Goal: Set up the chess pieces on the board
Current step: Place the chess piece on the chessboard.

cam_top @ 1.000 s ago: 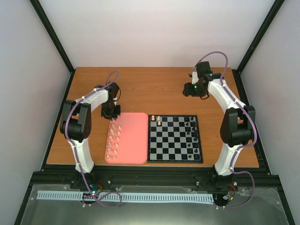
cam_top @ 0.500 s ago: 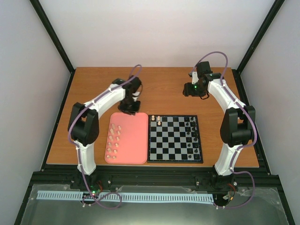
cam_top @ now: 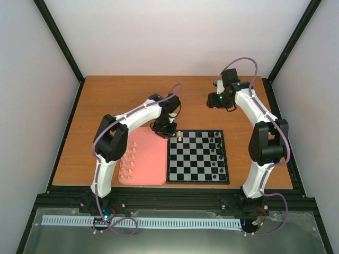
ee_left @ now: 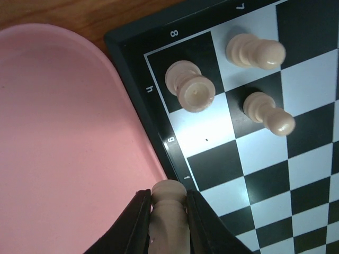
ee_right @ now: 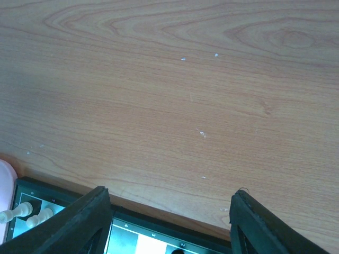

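Note:
I should use my left gripper to set the cream-white chess piece down and let go of it on the empty white square [cam_top: 173,141] [ee_left: 205,128] touching the board's corner square.
My left gripper [ee_left: 165,194] is shut on a cream-white chess piece [ee_left: 168,217], which stands between its fingers. It hovers over the seam between the pink tray [ee_left: 63,132] and the board [ee_left: 312,132], at the board's far left corner [cam_top: 172,132]. Three cream pieces stand there: one [ee_left: 190,87] in the corner square, one [ee_left: 254,50] beside it and one [ee_left: 267,114] in front. Several more cream pieces [cam_top: 127,159] stand along the tray's left side. My right gripper [cam_top: 214,101] is open with nothing between its fingers, above bare wood behind the board [ee_right: 143,241].
Black chess figures [cam_top: 214,151] line the board's right side. The pink tray [cam_top: 151,159] lies flush against the board's left edge. Black frame posts and white walls enclose the wooden table [cam_top: 175,100].
My left arm has swung right, from the tray's far left corner to the board's far left corner, with the cream piece in its jaws. The right arm has not moved.

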Motion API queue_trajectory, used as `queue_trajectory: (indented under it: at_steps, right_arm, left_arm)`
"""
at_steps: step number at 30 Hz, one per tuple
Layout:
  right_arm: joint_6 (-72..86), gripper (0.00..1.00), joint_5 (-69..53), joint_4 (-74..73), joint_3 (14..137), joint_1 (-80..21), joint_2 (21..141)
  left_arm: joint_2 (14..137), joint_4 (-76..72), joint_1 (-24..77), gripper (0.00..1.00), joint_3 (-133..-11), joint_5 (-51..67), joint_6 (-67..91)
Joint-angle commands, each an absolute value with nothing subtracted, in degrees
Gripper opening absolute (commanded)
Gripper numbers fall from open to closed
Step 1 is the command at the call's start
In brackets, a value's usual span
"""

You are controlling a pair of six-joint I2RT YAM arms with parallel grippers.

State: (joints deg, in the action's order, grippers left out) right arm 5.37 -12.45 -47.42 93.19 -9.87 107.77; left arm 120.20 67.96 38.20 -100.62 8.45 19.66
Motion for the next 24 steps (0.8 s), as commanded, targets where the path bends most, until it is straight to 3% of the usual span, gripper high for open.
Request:
queue_trajectory:
  at_steps: [1, 24]
  right_arm:
    - [4.93, 0.62, -11.51, -47.63, 95.25, -9.4, 108.32]
    - [5.01, 0.62, -12.22, -46.65, 93.47, -8.53, 107.74]
  left_arm:
    - [122.65, 68.49, 38.75, 0.12, -103.78, 9.91, 20.46]
    - [128.67, 69.7, 40.42, 0.12, -109.18, 12.04, 19.94]
